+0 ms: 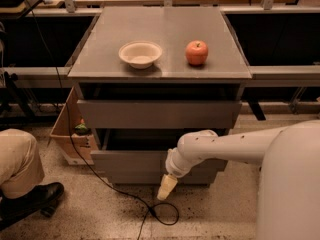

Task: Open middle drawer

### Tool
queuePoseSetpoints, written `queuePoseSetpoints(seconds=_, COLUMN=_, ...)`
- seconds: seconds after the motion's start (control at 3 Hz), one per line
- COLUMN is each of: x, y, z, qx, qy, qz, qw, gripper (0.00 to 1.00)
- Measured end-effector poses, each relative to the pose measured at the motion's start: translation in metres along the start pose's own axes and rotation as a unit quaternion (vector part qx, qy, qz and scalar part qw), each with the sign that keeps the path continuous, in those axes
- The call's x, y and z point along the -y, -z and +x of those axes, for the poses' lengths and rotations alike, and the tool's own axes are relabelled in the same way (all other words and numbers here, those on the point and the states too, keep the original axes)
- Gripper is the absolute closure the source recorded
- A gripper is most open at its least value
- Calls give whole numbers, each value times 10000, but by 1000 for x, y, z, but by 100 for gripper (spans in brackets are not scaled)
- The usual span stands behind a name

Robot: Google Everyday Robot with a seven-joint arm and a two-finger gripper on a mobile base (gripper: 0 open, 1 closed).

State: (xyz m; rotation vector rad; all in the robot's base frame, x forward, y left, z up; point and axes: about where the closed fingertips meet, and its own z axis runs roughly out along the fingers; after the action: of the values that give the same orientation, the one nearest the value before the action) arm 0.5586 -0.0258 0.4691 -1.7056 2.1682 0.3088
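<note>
The robot's open fingers straddle the top edge (pixel 152 152) of the middle drawer's front, so next the gripper needs to close on that edge and pull.
The grey cabinet (pixel 160 29) has three handle-less drawer fronts. The middle drawer (pixel 130 160) is the medium-sized front below the widest top front (pixel 159 114), with a dark gap above it. The narrowest front (pixel 135 176) lies under it. My gripper (pixel 166 187) hangs from the white arm (pixel 225 146), points down and is open and empty. It is in front of the lowest front, just below the middle drawer's front and close to the floor. I cannot tell whether it touches the cabinet.
A cream bowl (pixel 140 54) and a red apple (pixel 197 52) sit on the cabinet top. A black cable (pixel 160 214) loops on the floor under the gripper. A cardboard box (pixel 72 134) stands left of the cabinet. A person's leg and shoe (pixel 25 184) are at the lower left.
</note>
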Motion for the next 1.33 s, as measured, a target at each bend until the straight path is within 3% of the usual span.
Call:
queuePoseSetpoints(seconds=0.67, x=47, y=-29, z=12, qx=-49, qy=-86, qz=90, qw=9999, gripper=0)
queuePoseSetpoints(seconds=1.0, x=55, y=-40, z=17, qx=-66, qy=-133, qz=40, qw=9999, gripper=0)
queuePoseSetpoints(seconds=1.33, x=43, y=-41, z=27, qx=-99, qy=-204, qz=-54, qw=9997, gripper=26)
